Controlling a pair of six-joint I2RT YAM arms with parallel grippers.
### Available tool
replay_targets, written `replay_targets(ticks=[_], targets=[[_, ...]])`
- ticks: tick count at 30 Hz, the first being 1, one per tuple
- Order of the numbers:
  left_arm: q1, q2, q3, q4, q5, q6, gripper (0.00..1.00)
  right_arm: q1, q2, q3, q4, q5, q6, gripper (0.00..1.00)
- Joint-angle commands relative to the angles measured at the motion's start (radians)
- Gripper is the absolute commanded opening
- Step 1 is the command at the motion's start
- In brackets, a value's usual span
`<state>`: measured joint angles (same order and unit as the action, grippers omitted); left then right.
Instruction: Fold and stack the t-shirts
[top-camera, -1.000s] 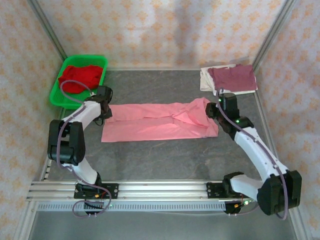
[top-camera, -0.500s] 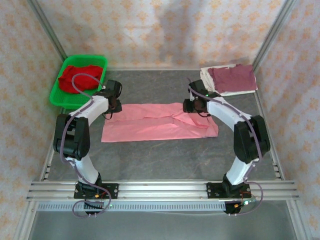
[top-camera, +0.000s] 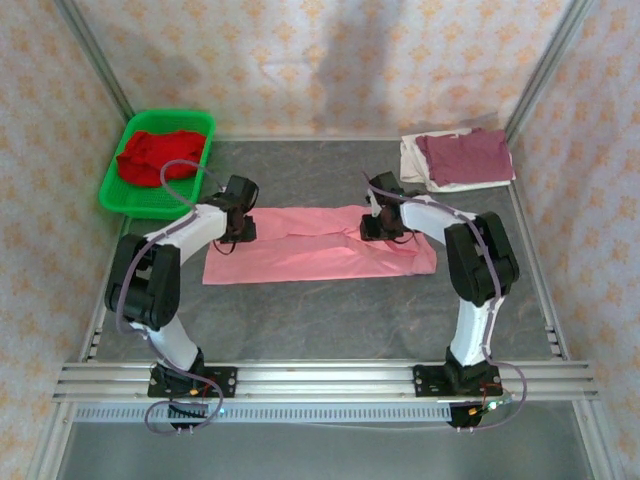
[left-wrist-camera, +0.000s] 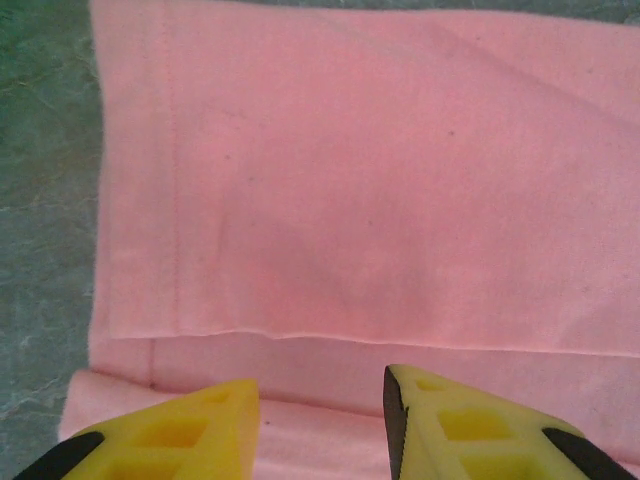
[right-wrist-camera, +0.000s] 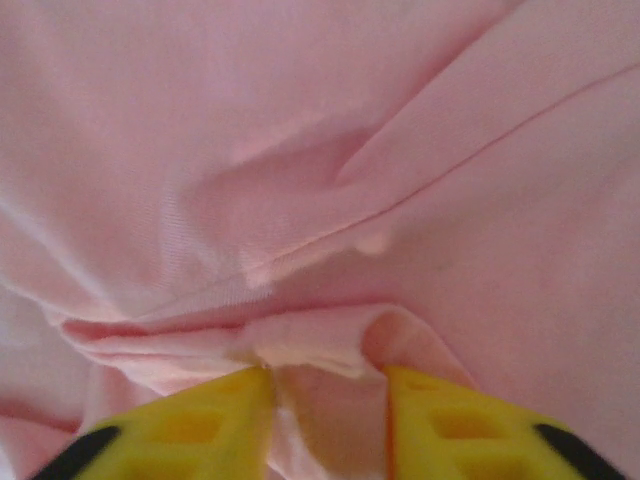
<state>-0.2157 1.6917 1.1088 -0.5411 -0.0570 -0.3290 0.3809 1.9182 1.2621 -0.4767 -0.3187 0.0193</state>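
Observation:
Next, my right gripper moves off the bunched fold of the pink t-shirt lying loose between its open fingers and grips the flatter cloth (right-wrist-camera: 490, 265) beside the t-shirt's seam before it turns the t-shirt.
A large salmon-pink t-shirt (top-camera: 310, 252) lies as a long band across the middle of the table. My left gripper (top-camera: 242, 222) hovers over its left end, open, with flat pink cloth (left-wrist-camera: 380, 200) under the yellow fingers (left-wrist-camera: 200, 425) and a folded edge just ahead of the left gripper (left-wrist-camera: 320, 392). My right gripper (top-camera: 373, 228) sits on the shirt's upper edge right of centre. In the right wrist view the right gripper (right-wrist-camera: 325, 388) is part open around a bunched fold of the pink cloth (right-wrist-camera: 300, 130). A maroon t-shirt (top-camera: 465, 155) lies folded on an off-white one (top-camera: 410, 162) at the back right.
A green mesh basket (top-camera: 120, 200) at the back left holds a crumpled bright red t-shirt (top-camera: 155, 152). Patterned walls and metal posts close in the table on three sides. The rail with both arm bases runs along the near edge.
My right gripper swung left from the shirt's right end to its upper middle and came down over a fold. My left gripper shifted right onto the shirt's left end.

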Motion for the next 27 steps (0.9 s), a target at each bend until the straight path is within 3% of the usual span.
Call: replay_targets(ticks=[1, 3, 8, 14, 24, 27], targets=[[0.002, -0.064, -0.023, 0.003, -0.041, -0.023, 0.38, -0.002, -0.018, 0.006, 0.027, -0.037, -0.018, 0.16], [0.005, -0.08, -0.032, -0.003, -0.061, -0.02, 0.38, 0.0, -0.075, -0.035, 0.053, -0.034, -0.016, 0.08], [0.051, -0.07, -0.044, -0.002, -0.033, -0.032, 0.42, 0.012, -0.214, -0.125, 0.073, 0.006, -0.043, 0.07], [0.106, -0.049, -0.031, 0.0, -0.012, -0.029, 0.42, 0.058, -0.293, -0.197, 0.053, 0.08, -0.052, 0.13], [0.121, -0.031, -0.025, 0.005, -0.014, -0.017, 0.42, 0.078, -0.351, -0.326, 0.086, -0.015, -0.01, 0.22], [0.125, -0.036, -0.03, 0.018, -0.017, -0.021, 0.42, 0.077, -0.399, -0.336, 0.126, 0.038, 0.032, 0.24]])
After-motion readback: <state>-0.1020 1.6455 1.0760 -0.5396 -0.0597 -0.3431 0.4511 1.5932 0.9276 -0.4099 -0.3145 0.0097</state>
